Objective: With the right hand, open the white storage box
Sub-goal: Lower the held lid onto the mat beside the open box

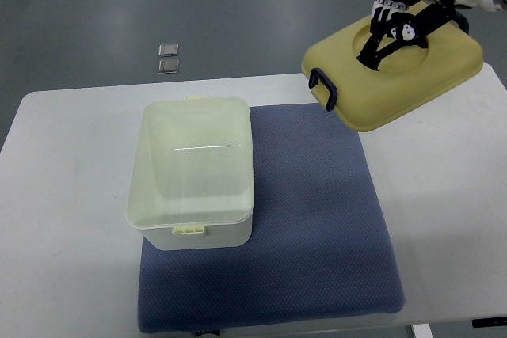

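Observation:
My right gripper is to put down the yellowish lid. It will let go of it on the blue mat (313, 165) close beside the white storage box.
The white storage box (192, 172) stands open and empty on the left part of a blue mat (317, 219). Its yellowish lid (396, 73) with a dark blue latch (323, 87) at its near-left edge is held up in the air above the table's far right. My right hand (394, 21) comes in from the upper right and grips the lid by the recessed handle on its top. The lid is tilted, its left side lower. The left arm does not show.
The white table (63, 195) carries the mat. Two small square metal floor plates (168, 58) lie on the grey floor beyond the table's far edge.

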{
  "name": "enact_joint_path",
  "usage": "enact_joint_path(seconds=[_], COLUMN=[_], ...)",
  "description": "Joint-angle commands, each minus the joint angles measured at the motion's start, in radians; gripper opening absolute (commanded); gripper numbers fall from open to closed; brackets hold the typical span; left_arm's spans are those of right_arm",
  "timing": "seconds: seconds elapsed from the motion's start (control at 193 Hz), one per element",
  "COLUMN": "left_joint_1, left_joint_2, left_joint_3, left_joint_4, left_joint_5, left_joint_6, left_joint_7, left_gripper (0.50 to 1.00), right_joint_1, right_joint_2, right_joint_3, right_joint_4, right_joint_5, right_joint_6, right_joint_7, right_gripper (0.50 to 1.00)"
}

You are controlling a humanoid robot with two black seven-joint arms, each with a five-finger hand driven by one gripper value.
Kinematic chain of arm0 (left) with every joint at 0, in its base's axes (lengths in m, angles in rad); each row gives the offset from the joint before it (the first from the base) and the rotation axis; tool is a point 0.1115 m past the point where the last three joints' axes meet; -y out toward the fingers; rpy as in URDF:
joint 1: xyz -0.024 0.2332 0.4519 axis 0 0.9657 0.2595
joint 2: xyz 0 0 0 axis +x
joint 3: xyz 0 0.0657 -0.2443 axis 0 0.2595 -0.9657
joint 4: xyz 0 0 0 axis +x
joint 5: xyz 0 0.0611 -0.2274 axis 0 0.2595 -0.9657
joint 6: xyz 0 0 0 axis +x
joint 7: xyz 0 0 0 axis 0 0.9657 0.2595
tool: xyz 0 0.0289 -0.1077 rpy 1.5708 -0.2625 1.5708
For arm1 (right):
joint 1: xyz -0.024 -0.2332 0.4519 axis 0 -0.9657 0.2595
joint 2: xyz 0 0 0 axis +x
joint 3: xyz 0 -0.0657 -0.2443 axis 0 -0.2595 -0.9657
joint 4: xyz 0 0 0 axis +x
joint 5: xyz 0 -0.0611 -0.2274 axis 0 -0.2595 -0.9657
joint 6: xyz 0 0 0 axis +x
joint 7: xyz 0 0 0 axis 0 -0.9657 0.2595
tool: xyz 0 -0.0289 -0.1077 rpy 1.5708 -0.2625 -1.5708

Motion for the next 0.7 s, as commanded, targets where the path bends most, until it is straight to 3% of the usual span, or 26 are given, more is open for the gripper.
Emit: enact_joint_path(seconds=[0.0, 0.161, 0.529, 0.695], left_joint_1=[0.0, 0.0, 0.0, 0.0], left_joint_2=[0.0, 0.0, 0.0, 0.0], left_joint_3=[0.001, -0.003, -0.003, -0.001], left_joint_4=[-0.004, 0.004, 0.005, 0.004], left_joint_5=[0.0, 0.0, -0.002, -0.002], left_joint_6=[0.0, 0.0, 0.0, 0.0], left_joint_7=[-0.001, -0.001, -0.001, -0.001], left_gripper=[1.0, 1.0, 1.0, 1.0], right_joint_1=[-0.047, -0.13, -0.162, -0.162], right_joint_2=[0.008, 0.028, 0.172, 0.252], right_joint_3=[-0.002, -0.025, -0.089, -0.089], right_joint_4=[-0.021, -0.038, -0.038, -0.038], right_joint_5=[-0.023, -0.035, -0.037, -0.037], right_joint_6=[0.0, 0.0, -0.017, -0.089], right_joint_7=[0.0, 0.0, 0.0, -0.005], right_gripper=[0.5, 0.5, 0.5, 0.5])
